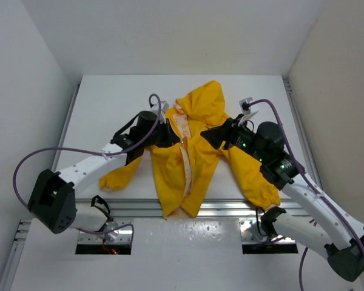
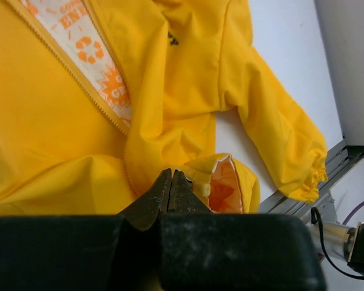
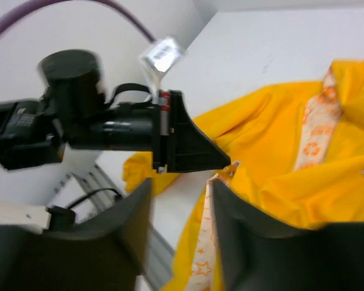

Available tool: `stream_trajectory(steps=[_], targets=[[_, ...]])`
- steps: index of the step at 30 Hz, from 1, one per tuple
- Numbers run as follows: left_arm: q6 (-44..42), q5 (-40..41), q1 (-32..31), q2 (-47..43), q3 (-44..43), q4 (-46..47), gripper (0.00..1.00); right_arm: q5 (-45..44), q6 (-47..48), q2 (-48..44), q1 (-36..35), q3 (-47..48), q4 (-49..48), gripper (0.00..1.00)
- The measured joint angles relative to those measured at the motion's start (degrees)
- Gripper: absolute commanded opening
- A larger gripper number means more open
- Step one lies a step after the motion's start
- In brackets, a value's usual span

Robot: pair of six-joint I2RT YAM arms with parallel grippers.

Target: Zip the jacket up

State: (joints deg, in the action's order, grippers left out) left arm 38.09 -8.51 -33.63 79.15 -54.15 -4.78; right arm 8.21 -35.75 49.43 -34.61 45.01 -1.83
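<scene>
My right gripper will take the jacket's bunched front edge in my left gripper, beside the tips (image 1: 184, 145), before I spread the jacket.
The yellow jacket (image 1: 194, 163) lies spread on the white table, hood to the back, front open with a strip of orange-and-white lining (image 1: 183, 130) showing. My left gripper (image 1: 170, 134) is shut on the jacket's front edge; in the left wrist view its closed tips (image 2: 171, 173) pinch a fold of the jacket (image 2: 48, 121) beside the zipper teeth (image 2: 97, 100). My right gripper (image 1: 207, 137) faces it from the right, open. In the right wrist view its fingers (image 3: 181, 185) stand apart with nothing between them, the jacket's lined edge (image 3: 209, 242) beyond them, just short of the left gripper (image 3: 194, 151).
An aluminium rail (image 1: 230, 206) runs along the table's near edge, and the jacket's hem hangs over it. The right sleeve and its gathered cuff (image 2: 315, 176) reach toward that rail. White walls close in the table (image 1: 109, 103) on three sides. Purple cables arc above both arms.
</scene>
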Motion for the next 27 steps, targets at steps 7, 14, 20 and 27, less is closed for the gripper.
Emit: stream_trajectory(steps=[7, 14, 20, 27], targets=[[-3.15, 3.37, -0.24, -7.76, -0.76, -0.09, 0.00, 12.83, -13.03, 9.44, 8.41, 5.20, 4.15, 0.69], [-10.69, 8.09, -2.95, -11.69, -4.20, -1.11, 0.00, 23.17, -28.76, 15.72, 13.31, 9.03, 0.17, 0.43], [-16.68, 13.27, -5.01, -12.09, -5.57, -1.79, 0.00, 30.45, -40.15, 18.91, 13.38, 12.57, -5.31, 0.48], [-21.00, 16.17, -6.69, -11.41, -8.41, -2.21, 0.00, 34.67, -45.31, 23.98, 11.19, 13.00, -6.62, 0.61]])
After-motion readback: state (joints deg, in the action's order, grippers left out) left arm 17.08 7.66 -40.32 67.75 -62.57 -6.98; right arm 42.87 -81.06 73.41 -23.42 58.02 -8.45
